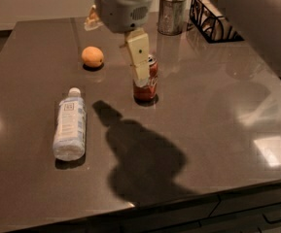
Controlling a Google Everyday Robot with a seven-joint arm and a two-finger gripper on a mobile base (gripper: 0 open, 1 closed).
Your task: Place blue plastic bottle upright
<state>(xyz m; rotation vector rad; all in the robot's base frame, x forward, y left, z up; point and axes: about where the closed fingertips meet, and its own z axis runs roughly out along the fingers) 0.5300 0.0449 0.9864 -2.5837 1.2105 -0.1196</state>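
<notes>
The blue plastic bottle has a neck (73, 100) just below its white cap, and my gripper should go there next and close.
The blue plastic bottle (70, 125) lies on its side at the left of the dark table (218, 110), white cap pointing away from me, label facing up. My gripper (139, 71) hangs from the grey arm housing at the top centre, raised above the table. It is in front of the red Coca-Cola can (146, 81) and well to the right of the bottle. Nothing shows in it.
An orange (92, 57) sits behind the bottle. A metal cup (171, 17) with white things in it and a black wire rack (212, 19) stand at the back right. A small object (92, 18) sits at the back. The table's front edge runs along the bottom.
</notes>
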